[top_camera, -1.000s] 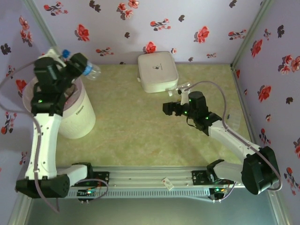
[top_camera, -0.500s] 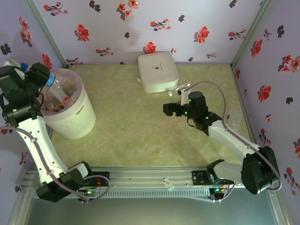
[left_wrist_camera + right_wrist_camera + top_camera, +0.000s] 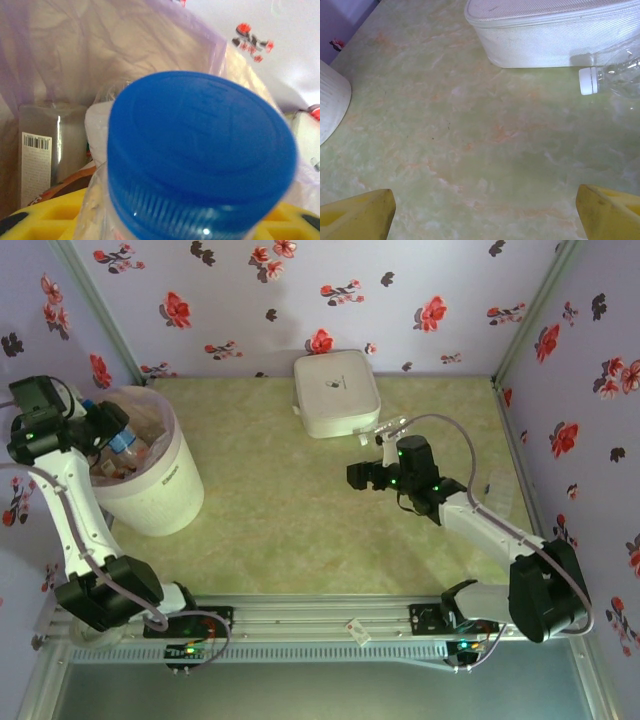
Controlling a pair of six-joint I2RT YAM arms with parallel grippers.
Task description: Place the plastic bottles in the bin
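The robot's left gripper needs to release the bottle with the blue cap inside the bin (image 3: 151,443), against the side of the bag that faces the table.
A clear plastic bottle with a blue cap (image 3: 200,150) is held in my left gripper (image 3: 103,430), which is shut on it over the mouth of the bin (image 3: 165,485), a white bucket with a pale bag. The yellow fingers (image 3: 47,215) flank the bottle's neck. Other bottles lie inside the bin, one with a barcode label (image 3: 36,162). Another clear bottle with a white cap (image 3: 612,75) lies on the table against the white box. My right gripper (image 3: 485,220) hovers open over bare table, nothing between its fingers.
The flat white square box (image 3: 337,392) sits at the back centre of the green marbled table. Floral walls close in the left, back and right sides. The right arm (image 3: 470,515) stretches across the right half of the table.
My left arm has swung left and come down, carrying the blue-capped bottle from above the bin's far rim into its mouth. The right arm has hardly moved.
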